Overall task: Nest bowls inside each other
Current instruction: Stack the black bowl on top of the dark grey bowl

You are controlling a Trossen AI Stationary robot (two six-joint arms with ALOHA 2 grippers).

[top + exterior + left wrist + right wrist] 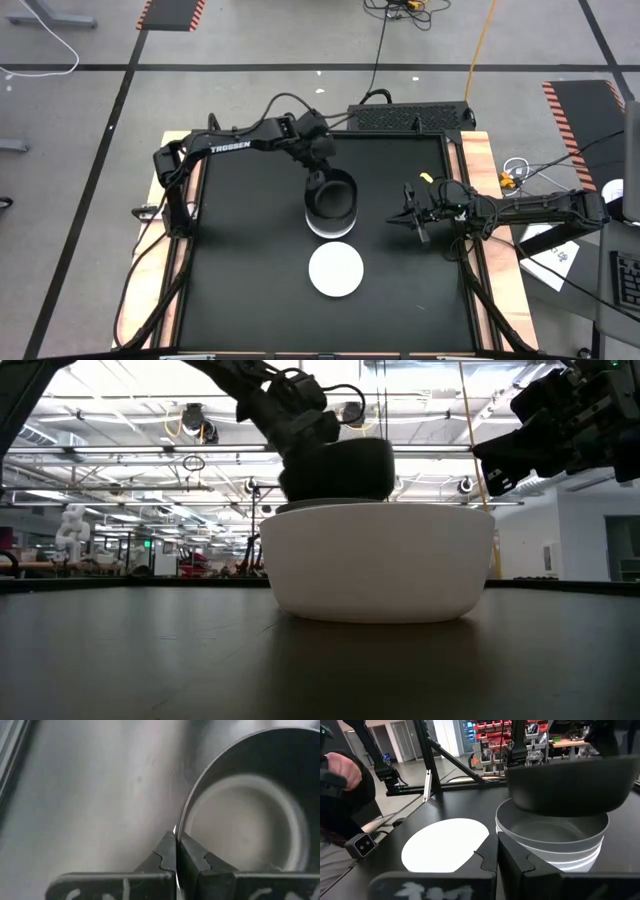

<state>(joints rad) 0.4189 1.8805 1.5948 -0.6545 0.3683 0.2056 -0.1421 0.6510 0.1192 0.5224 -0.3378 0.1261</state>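
I'll release the black bowl, now held just above the stack, with my left gripper inside the stack of nested bowls [329, 218], just beyond the single white bowl.
My left gripper [318, 180] is shut on the black bowl [331, 194] and holds it just above a stack of nested bowls [552, 837]. That stack is grey inside and white outside, and stands on the table's middle. A single white bowl [335, 270] rests on the table nearer the near edge; it looks large in the low view [378, 560]. My right gripper [415, 222] hovers shut to the right of the stack, touching nothing. Its fingers [485, 862] show closed in its wrist view. My left gripper pinches the black bowl's rim [178, 832] on its far-left side, one finger [197, 860] inside the bowl and one [162, 857] outside. It comes from above, pointing down. The bowl [570, 785] hangs upright and lifted clear, over the stack's opening.
The table is a black mat [240, 260] with raised wooden side edges [478, 170]. A person's sleeve and hand [340, 775] show beside the table in the right wrist view. Bare mat lies left of the bowls and along the near edge.
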